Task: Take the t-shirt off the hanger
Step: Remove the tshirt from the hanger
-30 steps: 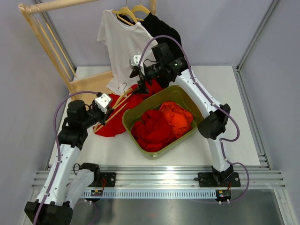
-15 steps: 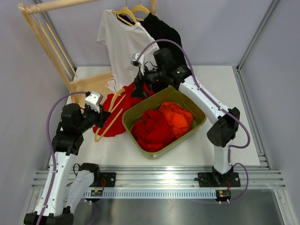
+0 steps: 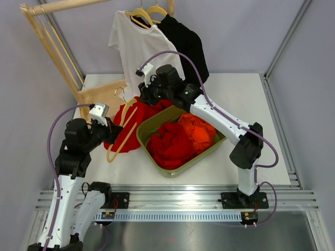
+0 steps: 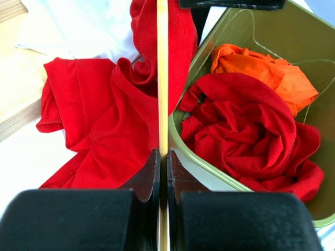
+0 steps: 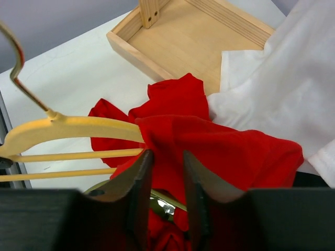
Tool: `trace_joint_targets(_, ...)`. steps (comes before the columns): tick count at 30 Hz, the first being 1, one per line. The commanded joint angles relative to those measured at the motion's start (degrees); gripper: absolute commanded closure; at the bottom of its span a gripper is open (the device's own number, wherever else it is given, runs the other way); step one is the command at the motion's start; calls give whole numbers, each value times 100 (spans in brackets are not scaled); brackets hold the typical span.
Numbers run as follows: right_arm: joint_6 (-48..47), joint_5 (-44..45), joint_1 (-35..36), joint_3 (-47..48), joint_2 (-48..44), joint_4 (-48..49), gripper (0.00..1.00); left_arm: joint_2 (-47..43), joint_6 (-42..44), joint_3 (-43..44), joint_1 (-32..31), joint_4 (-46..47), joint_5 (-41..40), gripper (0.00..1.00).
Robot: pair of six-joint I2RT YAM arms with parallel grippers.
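Note:
The red t-shirt covers the hanger's end at my right gripper, so my right gripper needs to regrasp the cloth (image 5: 209,149) past that end while my left gripper draws the hanger out.
A red t-shirt (image 3: 137,116) drapes over a pale wooden hanger (image 3: 116,145) left of the green bin, its cloth spilling onto the table. My left gripper (image 3: 107,132) is shut on the hanger's shoulder arm, near its end (image 4: 163,78), fingers (image 4: 152,172) pressed tight to it. In the right wrist view the hanger (image 5: 68,128) shows its metal hook and bare left arm, and the t-shirt (image 5: 220,144) covers the other end. My right gripper (image 5: 163,157) has its jaws drawn in around a fold of that red cloth just above the bin rim; it also shows from above (image 3: 149,99).
The green bin (image 3: 172,170) holds crumpled red and orange garments. A shallow wooden tray (image 3: 102,94) lies behind the t-shirt. A white shirt (image 3: 138,47) and a black shirt (image 3: 186,39) hang from a wooden rack (image 3: 47,36) at the back.
My right gripper swung left over the t-shirt and its jaws narrowed onto the red cloth. My left arm drew the hanger leftward and toward me.

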Motion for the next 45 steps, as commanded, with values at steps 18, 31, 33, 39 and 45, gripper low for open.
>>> trace_joint_targets(18,404,-478,-9,583,347,-434,50,-173,-78,348,33,231,-59,100)
trace_joint_targets(31,676,761,-413,961,365,347,100,-410,422,778,33,-664,-446,100)
trace_joint_targets(33,694,1332,-624,1171,426,497,100,-489,605,884,33,-840,-315,100)
trace_joint_targets(39,694,2020,-1001,1585,875,445,100,-867,958,1411,33,-1587,-287,100)
trace_joint_targets(45,641,1448,-1134,1323,902,401,100,-1122,968,1964,-11,-2107,-735,100)
